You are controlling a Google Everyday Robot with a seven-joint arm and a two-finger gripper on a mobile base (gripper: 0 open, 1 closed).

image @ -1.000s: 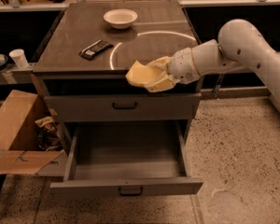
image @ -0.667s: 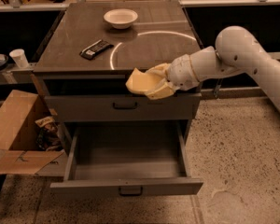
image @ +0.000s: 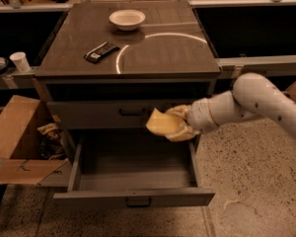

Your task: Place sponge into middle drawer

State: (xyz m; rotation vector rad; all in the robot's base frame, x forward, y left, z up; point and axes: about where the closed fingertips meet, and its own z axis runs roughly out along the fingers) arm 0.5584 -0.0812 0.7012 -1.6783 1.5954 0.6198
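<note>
Next, my gripper lets go of the sponge on the middle drawer's grey tray (image: 161, 165), slightly off its centre toward my white arm.
My gripper (image: 175, 125) is shut on the sponge (image: 163, 123), a pale yellow foam block. It holds the sponge in the air in front of the upper drawer front (image: 128, 112), just above the back right part of the open middle drawer (image: 133, 174). The drawer is pulled out and its plain grey tray has nothing in it. My white arm (image: 256, 102) reaches in from the right.
On the cabinet top (image: 163, 53) stand a white bowl (image: 127, 19) at the back and a flat black wrapped bar (image: 101, 52) to the left. An open cardboard box (image: 17, 137) sits on the floor at the left. A white cup (image: 20, 61) stands on a side shelf.
My gripper has moved down with the sponge, from the cabinet top's front edge to in front of the upper drawer, above the open middle drawer.
</note>
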